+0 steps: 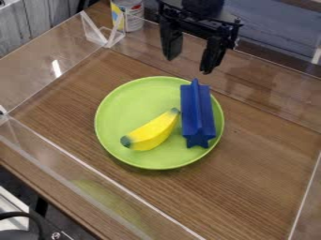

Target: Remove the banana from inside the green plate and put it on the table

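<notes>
Next, I move my gripper next to the banana's middle [152,130], beside the blue block in the green plate, and close it there.
A small curved yellow banana [152,130] with dark tips lies inside the lime-green plate [126,97], toward its front left. A blue star-profiled block [194,114] lies in the plate too, just right of the banana and touching it. The plate rests in the middle of the brown wood-grain table [264,164]. My black gripper [190,52] hangs above the plate's far rim, behind the blue block, well clear of the banana. Its fingers are spread apart with nothing between them.
Clear acrylic walls [56,183] edge the table on all sides. A white and yellow bottle-like object [126,14] stands behind the far wall at the back. Bare tabletop lies left, right and in front of the plate.
</notes>
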### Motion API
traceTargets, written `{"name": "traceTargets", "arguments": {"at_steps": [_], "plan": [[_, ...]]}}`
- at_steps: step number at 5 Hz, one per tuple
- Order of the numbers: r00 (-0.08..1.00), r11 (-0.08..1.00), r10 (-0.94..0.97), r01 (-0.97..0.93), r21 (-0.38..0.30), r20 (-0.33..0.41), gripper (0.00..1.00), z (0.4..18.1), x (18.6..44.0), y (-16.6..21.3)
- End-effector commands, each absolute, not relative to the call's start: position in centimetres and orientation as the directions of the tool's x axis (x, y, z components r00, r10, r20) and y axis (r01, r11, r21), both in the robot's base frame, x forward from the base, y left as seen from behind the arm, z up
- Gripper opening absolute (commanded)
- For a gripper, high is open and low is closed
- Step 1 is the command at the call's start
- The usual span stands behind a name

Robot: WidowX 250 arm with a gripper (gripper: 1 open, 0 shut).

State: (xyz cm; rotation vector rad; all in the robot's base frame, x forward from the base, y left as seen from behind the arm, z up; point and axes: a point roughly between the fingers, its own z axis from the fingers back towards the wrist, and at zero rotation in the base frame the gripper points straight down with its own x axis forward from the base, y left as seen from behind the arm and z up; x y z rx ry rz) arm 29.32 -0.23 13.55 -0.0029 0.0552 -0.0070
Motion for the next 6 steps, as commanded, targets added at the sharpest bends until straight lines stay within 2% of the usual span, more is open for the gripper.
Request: {"name": "traceTargets", "arguments": {"at_steps": [1, 3, 5, 6], "plan": [[0.997, 1.000, -0.018, 0.018, -0.001, -0.079, 1.00, 12.6, 28.9, -0.1], [0.976, 0.982, -0.188, 0.187, -0.014, -0.110, 1.00, 10.5, 26.2, 1.4], [0.967, 0.971, -0.240, 0.240, -0.018, -0.089, 1.00, 7.5, 24.5, 4.2], [0.962, 0.964, -0.266, 0.265, -0.015, -0.061, 1.00, 5.8, 24.5, 4.5]]}}
